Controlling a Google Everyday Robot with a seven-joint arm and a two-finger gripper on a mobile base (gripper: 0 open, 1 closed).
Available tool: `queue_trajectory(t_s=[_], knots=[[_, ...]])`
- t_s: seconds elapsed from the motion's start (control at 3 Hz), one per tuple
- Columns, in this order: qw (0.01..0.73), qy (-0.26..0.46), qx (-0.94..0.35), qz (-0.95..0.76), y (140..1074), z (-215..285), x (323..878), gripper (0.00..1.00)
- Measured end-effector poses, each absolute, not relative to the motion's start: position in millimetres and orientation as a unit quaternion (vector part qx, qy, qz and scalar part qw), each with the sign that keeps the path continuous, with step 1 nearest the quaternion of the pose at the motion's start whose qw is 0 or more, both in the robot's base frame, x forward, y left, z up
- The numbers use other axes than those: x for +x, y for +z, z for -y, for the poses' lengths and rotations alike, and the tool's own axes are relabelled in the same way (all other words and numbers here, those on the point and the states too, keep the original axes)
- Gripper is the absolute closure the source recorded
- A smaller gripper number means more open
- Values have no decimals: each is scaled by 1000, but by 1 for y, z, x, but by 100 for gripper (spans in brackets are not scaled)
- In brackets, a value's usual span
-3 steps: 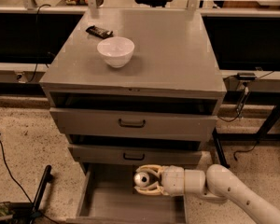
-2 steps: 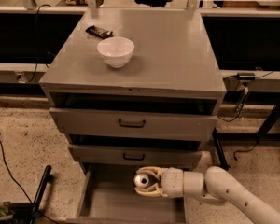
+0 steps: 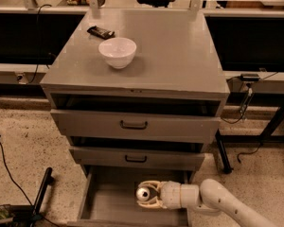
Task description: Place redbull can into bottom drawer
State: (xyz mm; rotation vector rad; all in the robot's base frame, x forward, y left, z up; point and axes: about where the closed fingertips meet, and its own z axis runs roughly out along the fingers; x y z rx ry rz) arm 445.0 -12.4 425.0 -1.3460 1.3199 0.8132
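My gripper has the redbull can. It will let go of the can on the grey inside of the bottom drawer [image 3: 146, 195], close to its middle.
The bottom drawer [image 3: 109, 207] of the grey cabinet stands pulled out, its grey box interior showing. My gripper [image 3: 143, 195] reaches in from the right, above the drawer's opening near its middle, fingers wrapped around the redbull can [image 3: 142, 193], of which only the round silver top shows, facing up toward the camera. The can is upright in the grip, well above the drawer floor.
A white bowl [image 3: 117, 52] and a dark snack bar [image 3: 101, 32] sit on the cabinet top [image 3: 180, 46]. The two upper drawers [image 3: 134, 125] with black handles are slightly ajar. Cables and a black bar [image 3: 40, 193] lie on the floor at left.
The gripper and can have moved lower over the bottom drawer.
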Motion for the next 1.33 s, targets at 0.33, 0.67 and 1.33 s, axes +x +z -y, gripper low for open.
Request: queue_trajectory(t_s=[0.33,0.67,1.33], knots=[[515,337,-566,-549,395,12,445,100],[516,333,-568,-548,371,15,448,100],[540,362,-535,-540,306,21,476,100]])
